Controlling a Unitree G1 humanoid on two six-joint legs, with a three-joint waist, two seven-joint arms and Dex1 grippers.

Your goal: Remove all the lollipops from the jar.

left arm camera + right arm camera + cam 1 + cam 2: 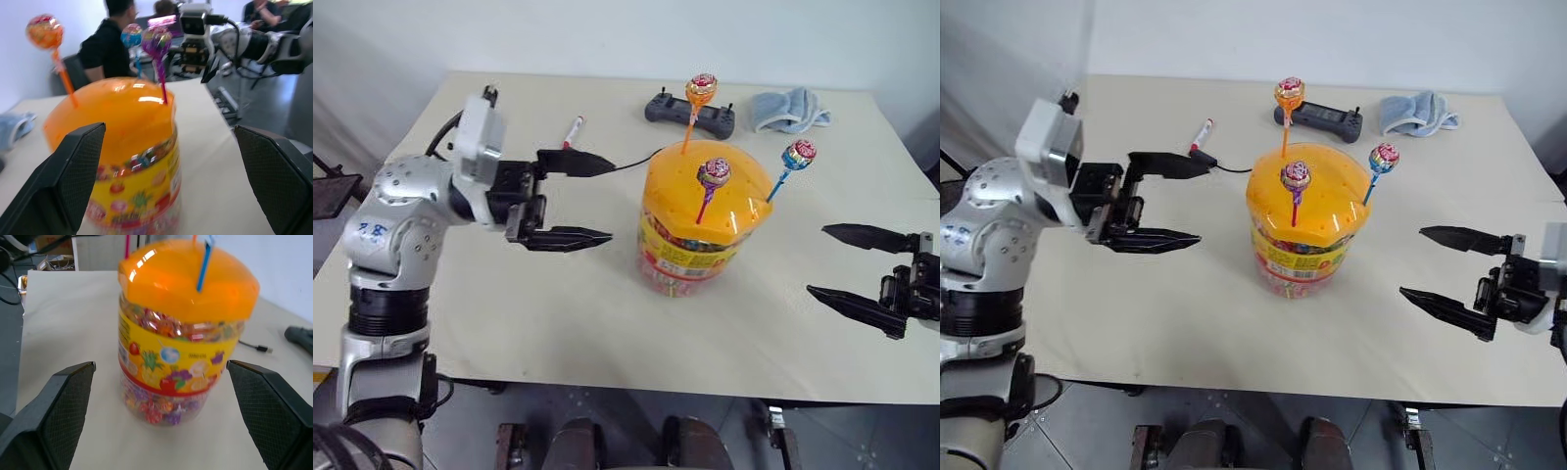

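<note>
I need to close my left gripper on the purple lollipop's stick point(706, 201) point(161, 72), just under its round candy head at the front of the orange lid.
The jar point(690, 245), a clear cylinder with a yellow label and an orange domed lid point(734, 201), stands mid-table. Three lollipops stick up from the lid: an orange one point(702, 90) at the back, a purple one point(713, 173) in front and a blue one point(799, 154) on the right. My left gripper point(609, 201) hovers open just left of the jar, pointing at it, nothing between its fingers. My right gripper point(817, 260) is open to the jar's right, apart from it. The right wrist view shows the jar point(171, 362) and the blue stick point(204, 264) ahead.
A red-and-white marker pen point(573, 131) lies behind my left gripper. A black controller point(690, 111) with a thin cable and a blue cloth point(789, 110) lie at the table's far side. People sit in the background point(105, 44) of the left wrist view.
</note>
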